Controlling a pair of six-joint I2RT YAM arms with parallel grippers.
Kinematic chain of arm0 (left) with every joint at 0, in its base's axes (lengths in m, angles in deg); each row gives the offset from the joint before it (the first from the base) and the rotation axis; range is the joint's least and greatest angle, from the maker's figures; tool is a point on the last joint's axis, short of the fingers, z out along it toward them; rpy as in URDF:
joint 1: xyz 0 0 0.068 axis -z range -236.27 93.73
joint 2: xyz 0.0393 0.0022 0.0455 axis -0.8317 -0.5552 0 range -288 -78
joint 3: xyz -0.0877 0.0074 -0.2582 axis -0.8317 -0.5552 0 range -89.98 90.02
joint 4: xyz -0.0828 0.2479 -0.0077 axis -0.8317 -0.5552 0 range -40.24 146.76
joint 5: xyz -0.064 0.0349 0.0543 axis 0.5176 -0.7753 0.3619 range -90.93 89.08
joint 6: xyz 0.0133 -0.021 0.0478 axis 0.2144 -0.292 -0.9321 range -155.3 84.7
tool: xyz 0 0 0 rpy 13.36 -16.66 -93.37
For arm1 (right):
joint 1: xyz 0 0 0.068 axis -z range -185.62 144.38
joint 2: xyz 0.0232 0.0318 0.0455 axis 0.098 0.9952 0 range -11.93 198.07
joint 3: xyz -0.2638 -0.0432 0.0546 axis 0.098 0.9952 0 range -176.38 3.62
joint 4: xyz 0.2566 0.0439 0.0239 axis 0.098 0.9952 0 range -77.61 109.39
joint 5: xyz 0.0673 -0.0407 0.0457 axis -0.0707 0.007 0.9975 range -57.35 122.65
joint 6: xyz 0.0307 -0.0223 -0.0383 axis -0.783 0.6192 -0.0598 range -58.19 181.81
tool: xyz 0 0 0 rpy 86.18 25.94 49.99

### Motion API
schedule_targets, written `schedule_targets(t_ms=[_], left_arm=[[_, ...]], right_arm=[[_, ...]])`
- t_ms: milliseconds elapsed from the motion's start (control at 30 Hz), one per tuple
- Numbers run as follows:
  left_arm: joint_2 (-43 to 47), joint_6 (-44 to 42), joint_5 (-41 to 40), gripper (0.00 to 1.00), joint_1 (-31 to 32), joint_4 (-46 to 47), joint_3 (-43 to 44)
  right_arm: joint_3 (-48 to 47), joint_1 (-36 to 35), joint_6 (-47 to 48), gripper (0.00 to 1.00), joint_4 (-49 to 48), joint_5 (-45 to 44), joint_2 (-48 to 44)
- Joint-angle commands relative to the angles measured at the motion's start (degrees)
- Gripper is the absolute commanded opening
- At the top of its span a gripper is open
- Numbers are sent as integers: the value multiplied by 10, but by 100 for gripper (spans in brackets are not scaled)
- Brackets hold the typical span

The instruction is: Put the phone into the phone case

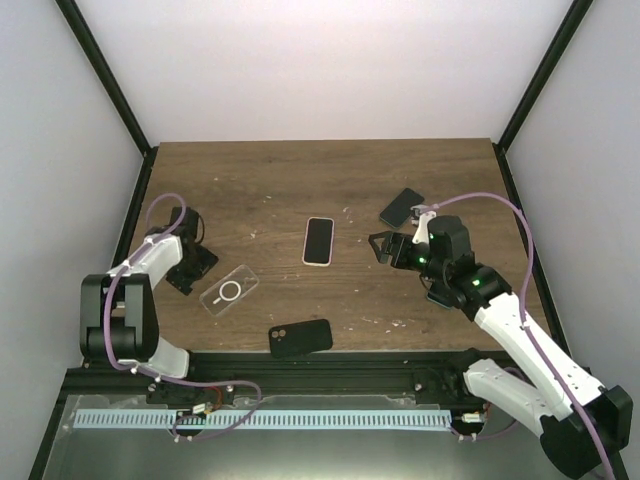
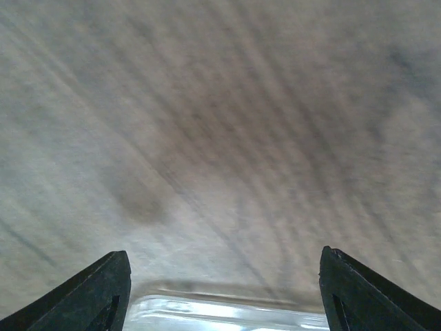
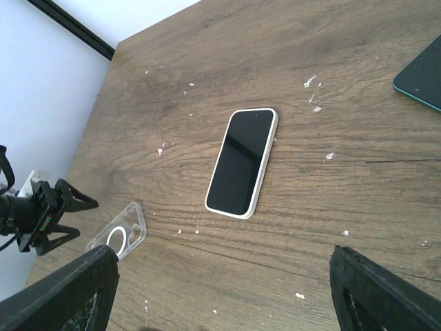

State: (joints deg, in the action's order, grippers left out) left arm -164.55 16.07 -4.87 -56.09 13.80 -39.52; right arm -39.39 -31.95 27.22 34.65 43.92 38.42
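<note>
The robot's right gripper should next close on the sides of the dark phone (image 1: 437, 299) that lies beneath its own arm, closer than the phone at the back.
A white-edged phone (image 1: 319, 241) lies screen up at the table's middle; it shows in the right wrist view (image 3: 242, 162). A clear phone case (image 1: 230, 290) with a white ring lies left of centre, also in the right wrist view (image 3: 118, 233). Its clear edge (image 2: 220, 312) shows at the bottom of the left wrist view. My left gripper (image 1: 198, 265) is open, low over the table just left of the case. My right gripper (image 1: 385, 246) is open and empty, right of the phone and above the table.
A black phone case (image 1: 301, 337) lies camera side up near the front edge. A dark teal phone or case (image 1: 402, 207) lies at the back right, also in the right wrist view (image 3: 420, 74). White specks dot the wood. Black frame posts stand at both sides.
</note>
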Motion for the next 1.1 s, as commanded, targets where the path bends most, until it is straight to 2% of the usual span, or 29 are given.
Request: schedule_targets(t_ms=[0,167,433,633,767,967,1067], left_arm=[[26,-14,-30,77,-16,-24,-29],[37,-4,-29,76,-19,-41,-58],[70,17,65,74,-18,-21,-128],[95,40,132,70,-15,-18,-161],[123,72,167,69,24,-10,-178],[152,103,198,69,63,-5,-181],[165,110,204,69,74,4,-180]], right_arm=[[-5,3,-7,85,3,4,7],[-18,3,-4,87,15,-2,19],[-16,3,-44,90,30,-25,24],[-34,3,-101,96,103,-91,42],[-32,3,-120,100,134,-153,45],[-29,5,-115,100,166,-252,83],[-37,8,-104,100,163,-267,120]])
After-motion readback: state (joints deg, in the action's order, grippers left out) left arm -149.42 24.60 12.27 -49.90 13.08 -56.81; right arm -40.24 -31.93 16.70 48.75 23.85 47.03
